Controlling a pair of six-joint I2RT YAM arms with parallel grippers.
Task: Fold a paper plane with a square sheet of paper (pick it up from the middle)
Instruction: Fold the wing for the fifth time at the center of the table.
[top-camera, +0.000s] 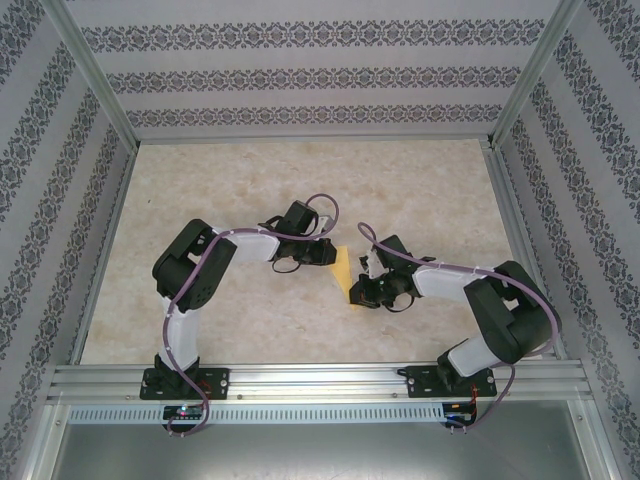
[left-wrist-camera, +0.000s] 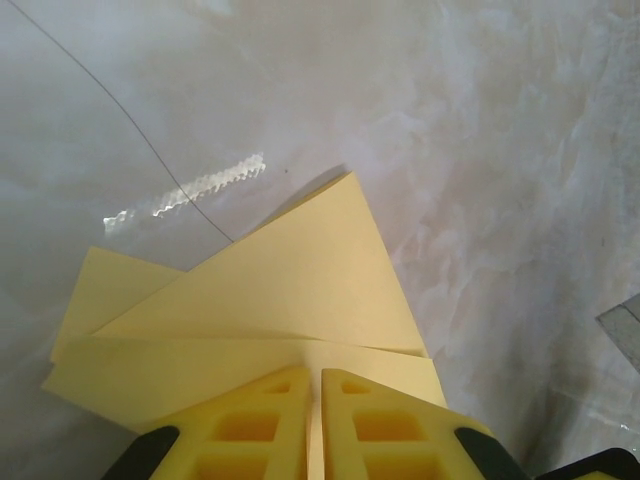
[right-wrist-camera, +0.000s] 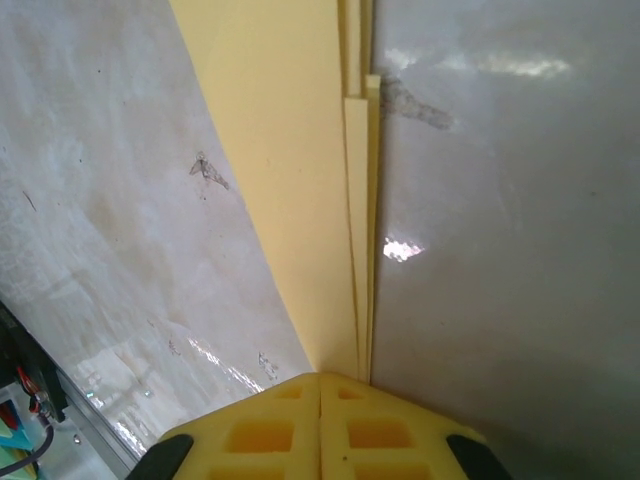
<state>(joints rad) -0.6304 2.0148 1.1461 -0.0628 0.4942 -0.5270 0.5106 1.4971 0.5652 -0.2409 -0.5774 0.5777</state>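
My right gripper should stay shut and press the paper nearer its middle (top-camera: 343, 273) next, because it presses only the narrow tip while the layered edge farther up stands loose.
The square sheet of paper (top-camera: 346, 271), plain yellow-orange, is folded into layers and lies on the table between both arms near the table's middle. In the left wrist view a triangular flap of the paper (left-wrist-camera: 300, 280) lies over a wider layer, and my left gripper (left-wrist-camera: 317, 376) is shut on its near edge, with paper in the thin slit between the yellow fingers. From above, the left gripper (top-camera: 334, 255) meets the paper's far end. My right gripper (right-wrist-camera: 320, 378) is shut on the narrow stacked end of the paper (right-wrist-camera: 300, 150). Seen from overhead, the right gripper (top-camera: 358, 289) is at the paper's near end.
The table top (top-camera: 250, 190) is pale marbled stone, fenced by aluminium rails (top-camera: 300, 380) in front and patterned walls (top-camera: 300, 75) on three sides. A shiny strip of tape (left-wrist-camera: 185, 192) lies on the surface beyond the paper. Purple cables loop over both arms.
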